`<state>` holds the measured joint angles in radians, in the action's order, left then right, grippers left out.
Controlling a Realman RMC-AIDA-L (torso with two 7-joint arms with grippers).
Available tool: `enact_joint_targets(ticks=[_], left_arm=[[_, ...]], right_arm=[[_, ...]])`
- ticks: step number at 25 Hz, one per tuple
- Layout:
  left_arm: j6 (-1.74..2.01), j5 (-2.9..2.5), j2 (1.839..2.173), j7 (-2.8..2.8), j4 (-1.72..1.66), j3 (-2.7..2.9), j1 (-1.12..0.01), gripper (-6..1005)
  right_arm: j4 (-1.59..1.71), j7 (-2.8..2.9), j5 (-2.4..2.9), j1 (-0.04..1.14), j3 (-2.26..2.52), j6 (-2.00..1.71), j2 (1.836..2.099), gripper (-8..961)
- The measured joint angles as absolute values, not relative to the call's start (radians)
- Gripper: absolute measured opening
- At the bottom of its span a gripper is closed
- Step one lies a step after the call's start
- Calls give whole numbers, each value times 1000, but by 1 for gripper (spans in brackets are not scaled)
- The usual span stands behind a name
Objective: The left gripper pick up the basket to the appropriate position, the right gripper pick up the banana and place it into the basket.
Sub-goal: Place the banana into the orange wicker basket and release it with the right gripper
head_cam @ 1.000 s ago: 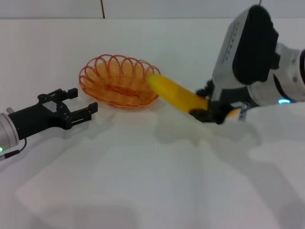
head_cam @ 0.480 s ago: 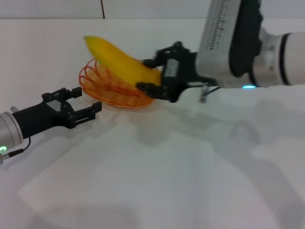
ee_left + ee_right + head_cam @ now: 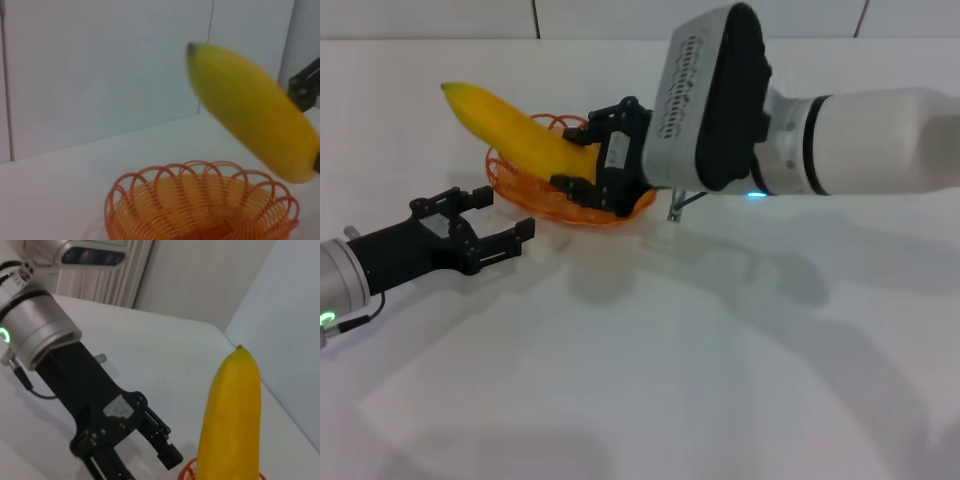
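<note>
My right gripper has the banana in the air over the basket. It will let go of it across the orange basket's rim (image 3: pixel 532 160) on the side of the basket near my left gripper.
My right gripper (image 3: pixel 582 163) is shut on the yellow banana (image 3: pixel 515 133) and holds it in the air over the orange wire basket (image 3: pixel 525 192), tilted with its tip up and to the left. The banana also shows in the left wrist view (image 3: pixel 252 112) above the basket (image 3: pixel 200 210) and in the right wrist view (image 3: pixel 231 415). The basket rests on the white table. My left gripper (image 3: pixel 498 220) is open and empty, low over the table just left of the basket; it also shows in the right wrist view (image 3: pixel 130 440).
The white table (image 3: pixel 650 370) spreads out in front of the basket. A white tiled wall (image 3: pixel 440 18) runs along the back. My right arm's bulky white housing (image 3: pixel 710 100) hangs over the basket's right side.
My right gripper has carried the banana leftward from beside the basket's right rim to above the basket. My left gripper has barely moved.
</note>
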<state>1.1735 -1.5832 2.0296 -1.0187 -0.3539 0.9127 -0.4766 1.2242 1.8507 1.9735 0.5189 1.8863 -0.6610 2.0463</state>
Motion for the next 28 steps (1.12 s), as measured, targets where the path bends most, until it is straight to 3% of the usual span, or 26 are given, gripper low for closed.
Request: enact_joint_targets(ticks=[28], left_arm=[[1174, -1585, 2032, -1006, -350, 913, -483, 802]], right_arm=[[997, 1877, 1972, 660, 1959, -517, 2049, 477]])
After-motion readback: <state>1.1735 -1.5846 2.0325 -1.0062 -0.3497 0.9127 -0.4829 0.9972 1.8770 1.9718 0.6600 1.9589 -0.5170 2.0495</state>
